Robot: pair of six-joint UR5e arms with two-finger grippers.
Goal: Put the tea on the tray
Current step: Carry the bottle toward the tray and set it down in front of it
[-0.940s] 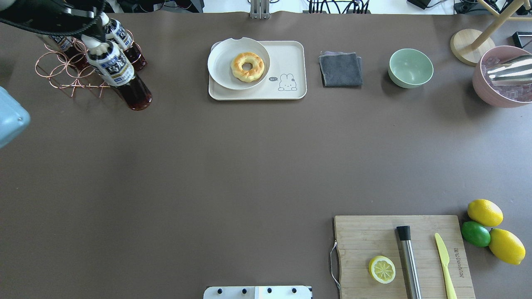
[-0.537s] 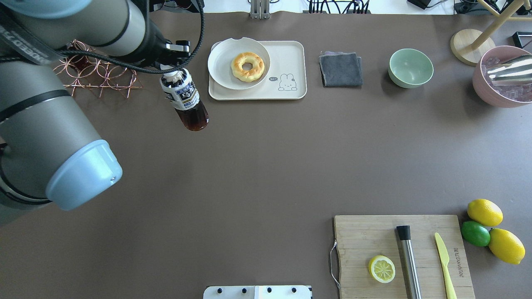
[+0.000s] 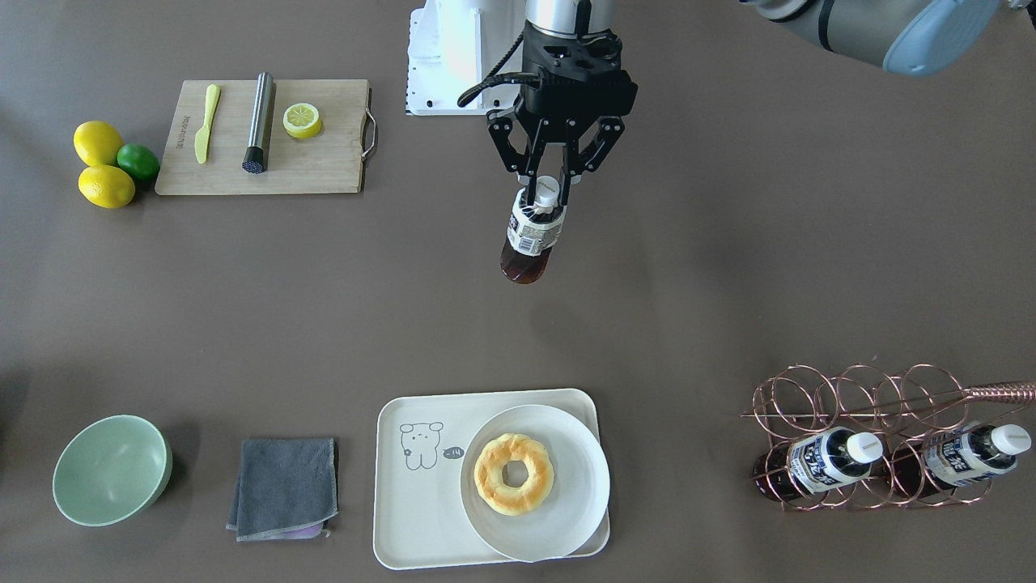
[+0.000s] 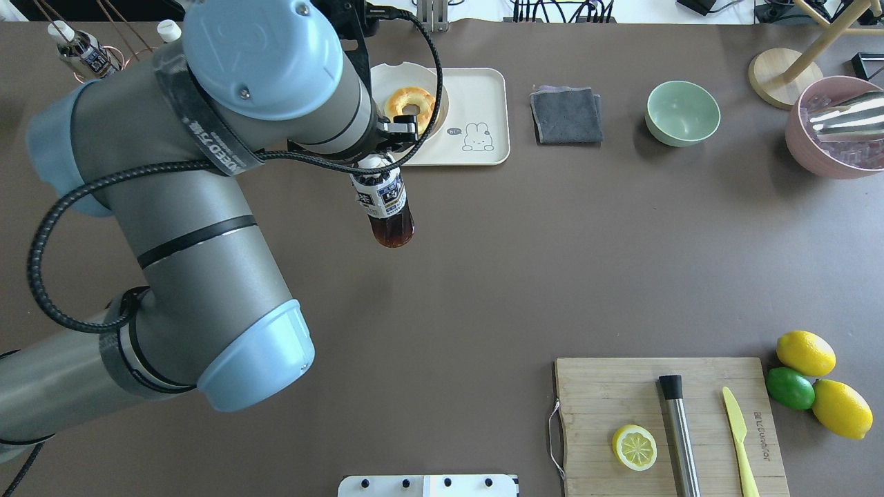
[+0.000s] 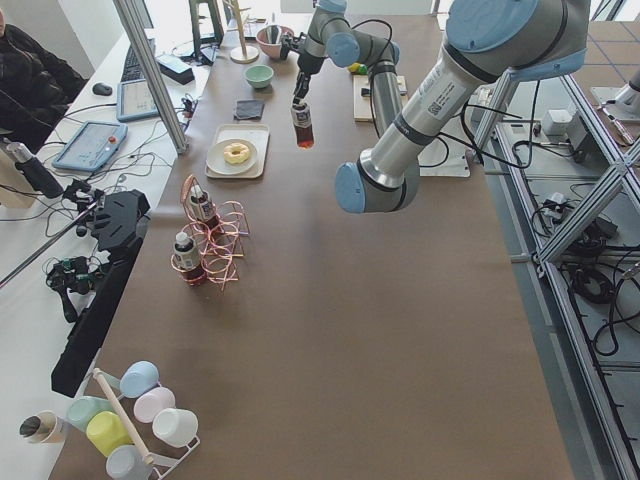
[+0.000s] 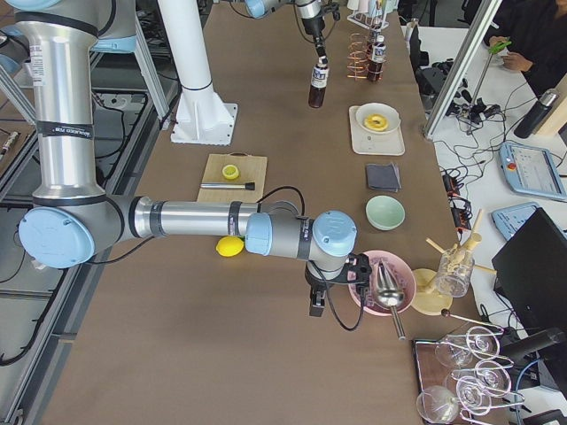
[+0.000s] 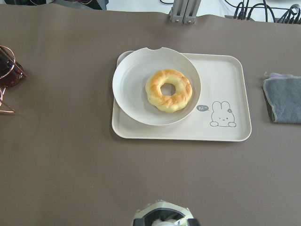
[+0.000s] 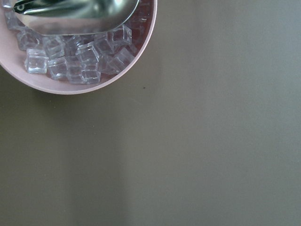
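The robot's left gripper should release the tea on the bare table (image 3: 483, 269) between the cutting board and the tray. The tea now hangs just in front of the tray.
The tea (image 3: 530, 243) is a small bottle of dark liquid with a white cap, hanging upright above the bare table. My left gripper (image 3: 547, 195) is shut on its cap. In the overhead view the tea (image 4: 388, 210) hangs just in front of the tray (image 4: 483, 90), near its left front corner. The cream tray (image 3: 413, 502) carries a small line-drawn animal. The left wrist view shows the tray (image 7: 225, 75) ahead and the bottle's cap (image 7: 163, 219) at the bottom edge. My right gripper (image 6: 321, 301) shows in the exterior right view, beside the pink bowl; it is open.
A round white plate (image 4: 442, 103) with a doughnut (image 3: 513, 474) fills the tray's left half. A copper wire rack (image 3: 874, 437) holds two more bottles. A grey cloth (image 4: 566, 115), green bowl (image 4: 682, 112), pink ice bowl (image 4: 801, 138) and cutting board (image 4: 608, 393) with fruit are on the table.
My left arm has carried the tea away from the copper rack, rightward across the table, to a spot just in front of the tray. The big arm links now cover the left of the view.
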